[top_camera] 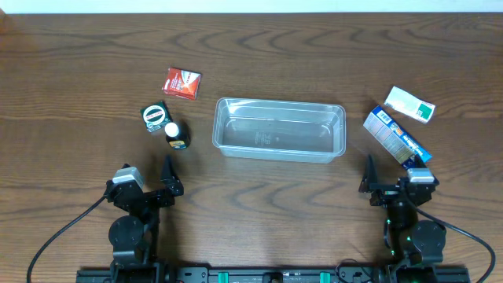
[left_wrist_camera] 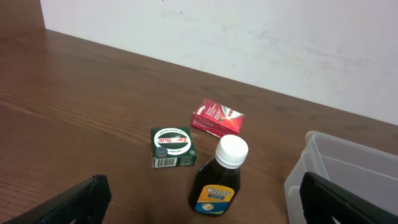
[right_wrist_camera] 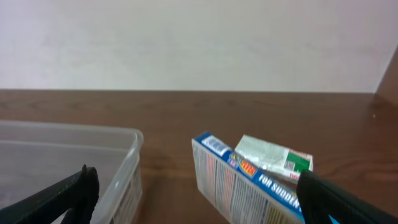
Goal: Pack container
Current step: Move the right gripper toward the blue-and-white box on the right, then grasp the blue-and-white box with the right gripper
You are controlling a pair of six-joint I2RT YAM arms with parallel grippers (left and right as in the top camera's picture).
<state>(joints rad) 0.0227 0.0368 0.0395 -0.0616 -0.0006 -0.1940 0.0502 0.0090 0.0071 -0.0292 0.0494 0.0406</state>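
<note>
I will next move my right gripper to the blue-and-white carton's middle (top_camera: pixel 398 132) (right_wrist_camera: pixel 250 172), just past its barcode, and close it there.
The clear plastic container (top_camera: pixel 280 101) sits in the middle of the table with nothing in it; its corner shows in the left wrist view (left_wrist_camera: pixel 323 162) and in the right wrist view (right_wrist_camera: pixel 118 168). Left of it are a red packet (top_camera: pixel 181 82), a green box (top_camera: pixel 156 118) and a dark syrup bottle with a white cap (top_camera: pixel 176 134). My left gripper (top_camera: pixel 149 179) is open, near the front edge, short of the bottle (left_wrist_camera: pixel 219 180). My right gripper (top_camera: pixel 391 179) is open too, just short of a blue-and-white carton (top_camera: pixel 396 138).
A white-and-green packet (top_camera: pixel 409 104) lies behind the carton (right_wrist_camera: pixel 249 186) at the right. In the left wrist view the green box (left_wrist_camera: pixel 173 147) and the red packet (left_wrist_camera: pixel 217 117) lie beyond the bottle. A pale wall runs along the table's far edge.
</note>
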